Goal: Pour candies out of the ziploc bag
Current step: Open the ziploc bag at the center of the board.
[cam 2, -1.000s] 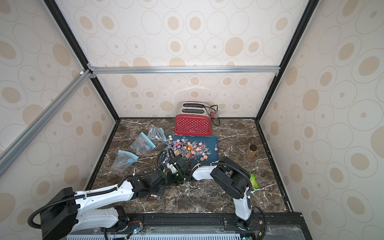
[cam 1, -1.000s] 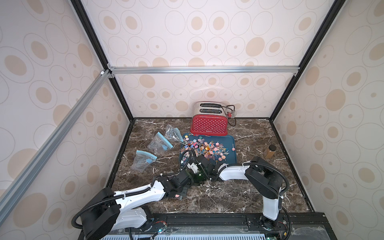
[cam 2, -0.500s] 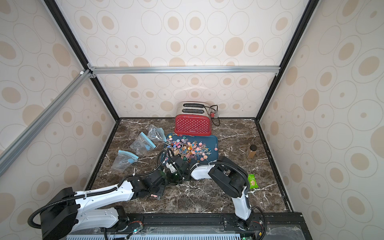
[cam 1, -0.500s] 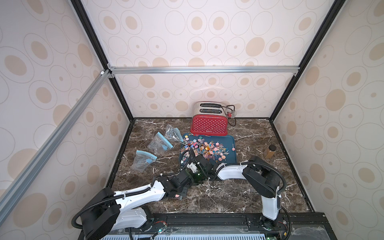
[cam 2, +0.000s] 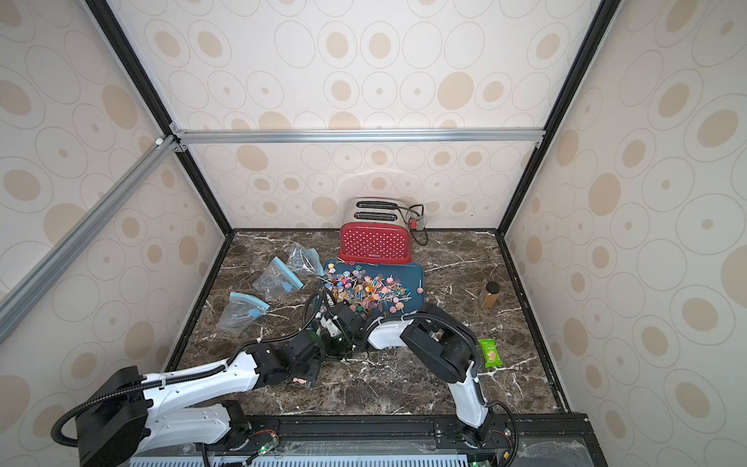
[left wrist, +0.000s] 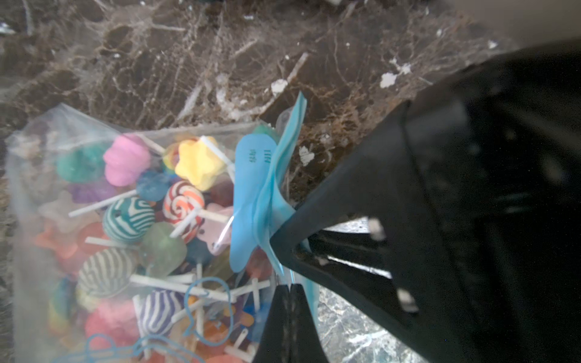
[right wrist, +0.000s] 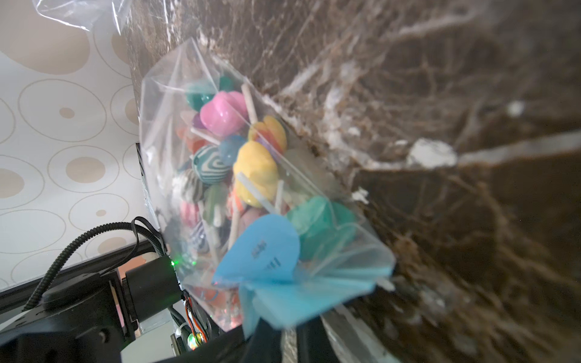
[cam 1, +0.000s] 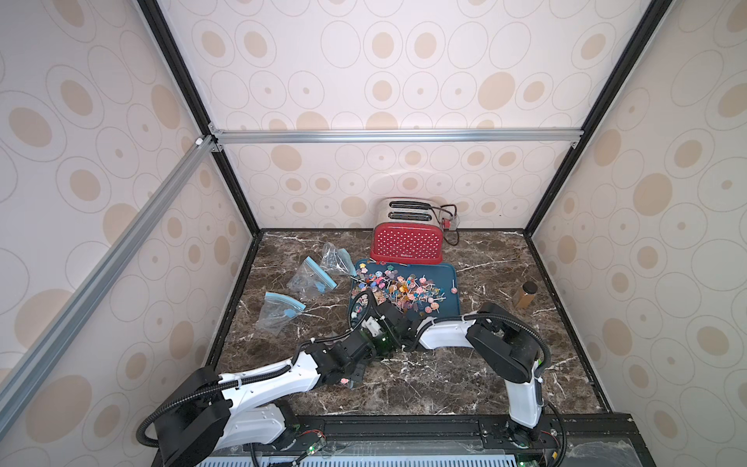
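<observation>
The bag's blue zip buckles next to the fingers of the robot's right gripper, so next the left gripper opens, lets the zip straighten, and pinches the zip's near part (left wrist: 311,295) before opening the bag.
The ziploc bag (left wrist: 94,176) is clear with a blue zip strip and lies on the marble, packed with candies (left wrist: 185,201) on white sticks. My left gripper (left wrist: 290,287) is shut on the strip's edge. My right gripper (left wrist: 279,248) comes in from the other side. Its tips pinch a blue flap (right wrist: 261,251) of the bag (right wrist: 176,132), with a thin slit between the fingers behind the tips. More candies (cam 1: 404,291) (cam 2: 366,291) lie heaped on a blue tray (cam 1: 446,275). In both top views the arms meet at the tray's near left corner and hide the bag.
A red toaster (cam 1: 406,242) stands behind the tray at the back wall. Three emptied clear bags (cam 1: 311,279) lie left of the tray. A brown bottle (cam 1: 525,294) stands at the right, and a green packet (cam 2: 490,352) lies beside the right arm.
My right gripper's jaws have narrowed onto the blue flap, and that arm's elbow has shifted slightly left. The left arm and its grip have stayed put.
</observation>
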Controlling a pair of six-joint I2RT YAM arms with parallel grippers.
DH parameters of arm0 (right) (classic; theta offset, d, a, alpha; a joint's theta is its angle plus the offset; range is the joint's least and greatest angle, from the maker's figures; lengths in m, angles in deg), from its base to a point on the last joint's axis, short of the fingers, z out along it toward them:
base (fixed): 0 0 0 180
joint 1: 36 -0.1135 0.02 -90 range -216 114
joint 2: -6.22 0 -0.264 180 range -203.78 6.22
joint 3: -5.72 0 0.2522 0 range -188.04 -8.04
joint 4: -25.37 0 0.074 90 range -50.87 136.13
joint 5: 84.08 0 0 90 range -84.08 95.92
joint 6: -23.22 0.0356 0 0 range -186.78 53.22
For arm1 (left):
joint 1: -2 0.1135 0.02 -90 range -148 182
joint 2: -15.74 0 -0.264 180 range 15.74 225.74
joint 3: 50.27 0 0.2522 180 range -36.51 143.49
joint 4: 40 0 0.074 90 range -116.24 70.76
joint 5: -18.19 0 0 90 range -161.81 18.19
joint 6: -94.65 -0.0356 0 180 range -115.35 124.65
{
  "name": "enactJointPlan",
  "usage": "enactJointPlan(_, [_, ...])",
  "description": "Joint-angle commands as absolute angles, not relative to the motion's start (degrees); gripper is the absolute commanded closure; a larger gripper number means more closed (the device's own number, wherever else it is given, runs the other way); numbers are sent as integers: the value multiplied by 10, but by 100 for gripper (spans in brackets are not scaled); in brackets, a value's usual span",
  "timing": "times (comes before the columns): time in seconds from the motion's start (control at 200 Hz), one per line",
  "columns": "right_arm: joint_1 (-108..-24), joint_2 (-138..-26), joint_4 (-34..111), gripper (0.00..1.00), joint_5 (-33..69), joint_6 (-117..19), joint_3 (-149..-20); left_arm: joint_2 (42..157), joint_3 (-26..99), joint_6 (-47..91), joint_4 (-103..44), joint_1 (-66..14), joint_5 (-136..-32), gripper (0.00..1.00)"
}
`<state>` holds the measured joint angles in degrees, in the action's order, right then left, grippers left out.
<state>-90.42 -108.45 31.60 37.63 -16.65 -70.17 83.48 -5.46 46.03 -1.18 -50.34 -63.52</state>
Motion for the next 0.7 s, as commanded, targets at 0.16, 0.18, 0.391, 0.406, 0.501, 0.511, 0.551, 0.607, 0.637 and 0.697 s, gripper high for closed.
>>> enactJointPlan(0.16, [-912, -1092, 320, 100, 372, -160, -710, 811, -56, 475, 11, -499, -616, 100])
enactJointPlan(0.18, [-912, -1090, 318, 100, 371, -160, -707, 812, -56, 475, 10, -499, -616, 100])
enactJointPlan(0.391, [-912, -1066, 295, 100, 364, -158, -687, 841, -50, 473, -5, -499, -637, 87])
enactJointPlan(0.406, [-912, -1063, 295, 100, 362, -158, -685, 844, -49, 472, -6, -499, -639, 86])
enactJointPlan(0.501, [-912, -1045, 292, 100, 357, -165, -678, 860, -44, 470, -9, -499, -647, 81])
enactJointPlan(0.511, [-912, -1044, 293, 100, 357, -165, -677, 861, -43, 471, -9, -499, -647, 81])
enactJointPlan(0.551, [-911, -1038, 294, 100, 355, -169, -675, 865, -41, 470, -8, -499, -648, 80])
enactJointPlan(0.607, [-912, -1030, 296, 100, 352, -171, -672, 869, -39, 469, -7, -499, -650, 78])
enactJointPlan(0.637, [-911, -1027, 296, 100, 352, -173, -670, 868, -37, 470, -5, -499, -650, 78])
enactJointPlan(0.697, [-911, -1023, 296, 100, 352, -173, -668, 868, -35, 468, -2, -499, -650, 76])
